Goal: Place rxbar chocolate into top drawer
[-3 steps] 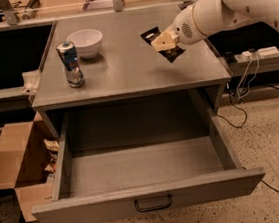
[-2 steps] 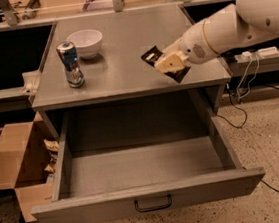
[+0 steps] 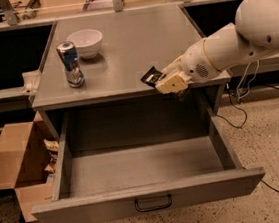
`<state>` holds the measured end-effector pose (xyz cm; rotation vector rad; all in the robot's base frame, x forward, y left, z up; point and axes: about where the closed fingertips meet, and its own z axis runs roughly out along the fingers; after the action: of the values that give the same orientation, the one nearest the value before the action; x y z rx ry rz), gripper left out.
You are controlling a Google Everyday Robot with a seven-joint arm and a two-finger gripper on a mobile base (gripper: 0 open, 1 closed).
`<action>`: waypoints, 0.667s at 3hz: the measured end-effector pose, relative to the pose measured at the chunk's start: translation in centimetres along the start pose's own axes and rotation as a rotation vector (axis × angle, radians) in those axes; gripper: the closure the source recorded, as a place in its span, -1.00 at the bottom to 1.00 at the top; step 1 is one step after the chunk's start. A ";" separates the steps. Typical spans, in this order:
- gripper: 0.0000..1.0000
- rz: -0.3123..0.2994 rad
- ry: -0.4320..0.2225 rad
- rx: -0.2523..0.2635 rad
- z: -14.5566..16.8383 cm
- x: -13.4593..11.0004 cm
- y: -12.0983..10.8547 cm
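Note:
Next, I let go of the rxbar chocolate with my gripper on the grey drawer's bottom, just off its middle (image 3: 165,152) toward the cables. The rxbar hangs just above the table's front edge.
My gripper (image 3: 165,80) is at the front right edge of the grey table top, shut on the rxbar chocolate (image 3: 150,77), a small dark bar that sticks out to the left of the fingers. It hangs just above the table's front edge, over the back of the top drawer (image 3: 149,201). The drawer is pulled wide open below the table, grey inside, with a small black handle at the centre of its front panel.
A blue-silver drink can (image 3: 70,64) and a white bowl (image 3: 85,42) stand on the table top (image 3: 122,50) at the left. A brown cardboard box (image 3: 11,158) sits on the floor left of the drawer. Cables lie on the floor at the right.
The gripper has carried the bar from the middle right of the table top forward and down to the table's front edge, over the open drawer.

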<state>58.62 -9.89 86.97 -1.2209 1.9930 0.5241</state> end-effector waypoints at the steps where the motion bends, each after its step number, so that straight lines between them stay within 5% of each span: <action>1: 1.00 0.013 0.068 -0.011 1.9 2.6 0.4; 2: 1.00 0.044 0.187 -0.066 6.4 9.7 2.1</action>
<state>56.37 -10.41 75.40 -1.3100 2.1791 0.5177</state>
